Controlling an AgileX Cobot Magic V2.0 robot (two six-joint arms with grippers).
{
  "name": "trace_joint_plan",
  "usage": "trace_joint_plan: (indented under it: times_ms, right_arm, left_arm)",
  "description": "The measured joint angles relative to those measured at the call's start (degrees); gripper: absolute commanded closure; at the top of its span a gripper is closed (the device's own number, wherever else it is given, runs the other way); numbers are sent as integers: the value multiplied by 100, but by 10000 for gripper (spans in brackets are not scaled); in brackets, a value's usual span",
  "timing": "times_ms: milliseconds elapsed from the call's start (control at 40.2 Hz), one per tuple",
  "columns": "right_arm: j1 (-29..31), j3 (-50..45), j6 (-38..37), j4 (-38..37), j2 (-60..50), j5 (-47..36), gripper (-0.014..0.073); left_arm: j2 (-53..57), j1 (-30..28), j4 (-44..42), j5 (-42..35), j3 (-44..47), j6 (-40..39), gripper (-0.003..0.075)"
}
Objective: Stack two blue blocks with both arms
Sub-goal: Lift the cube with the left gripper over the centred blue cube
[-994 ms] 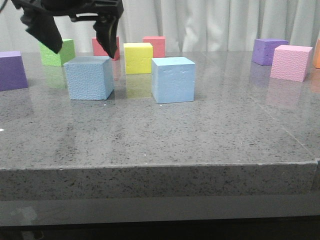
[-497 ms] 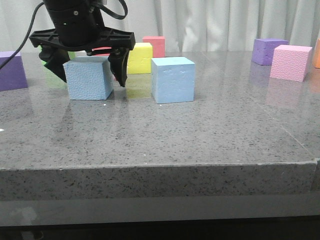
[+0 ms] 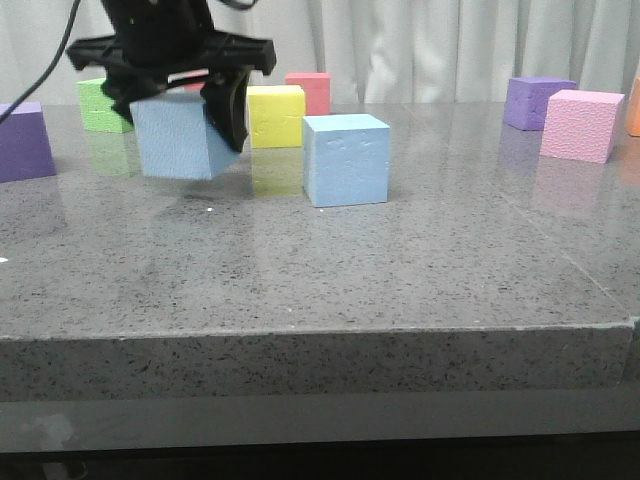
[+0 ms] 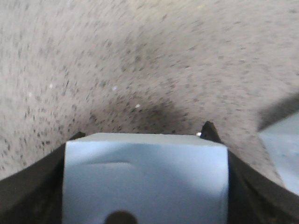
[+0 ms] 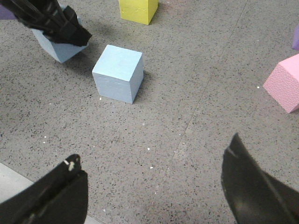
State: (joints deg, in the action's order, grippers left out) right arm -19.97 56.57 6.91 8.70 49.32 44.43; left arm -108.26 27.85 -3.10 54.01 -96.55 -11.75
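Next, my left gripper releases its light blue block on the top side of the other blue block [image 3: 346,121], close to the yellow cube.
My left gripper [image 3: 178,128] is shut on one light blue block [image 3: 175,138] and holds it just above the table, slightly tilted. In the left wrist view that block [image 4: 145,179] fills the space between the dark fingers [image 4: 212,133]. The other blue block [image 3: 346,158] stands on the table to its right; it also shows in the right wrist view [image 5: 118,73], with the held block [image 5: 55,45] and the left arm beyond it. My right gripper [image 5: 152,161] is open and empty, high above bare table, out of the front view.
A yellow cube [image 3: 276,114], a red cube [image 3: 310,92] and a green cube [image 3: 100,105] stand behind the blue blocks. A purple cube [image 3: 22,140] is at far left. A pink cube [image 3: 581,125] and another purple cube [image 3: 537,101] are at right. The table's front edge [image 3: 320,335] is near.
My left gripper came down around the left blue block, closed on it and has lifted it a little off the table, tilting it. The other block has not moved.
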Motion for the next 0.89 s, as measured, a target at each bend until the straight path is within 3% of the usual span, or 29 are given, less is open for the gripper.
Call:
trace_joint_plan:
  times_ms: [398,547,895]
  right_arm:
    - [0,0,0,0,0,0,-2]
    - [0,0,17,0,0,-11,-2]
    - [0,0,61,0,0,-11,-2]
  left_arm:
    - [3,1,2227,525,-1453,4066,312]
    - [-22,222,2448,721,-1757,5332,312]
    - [-538,781,1939,951,-2161,6207,312]
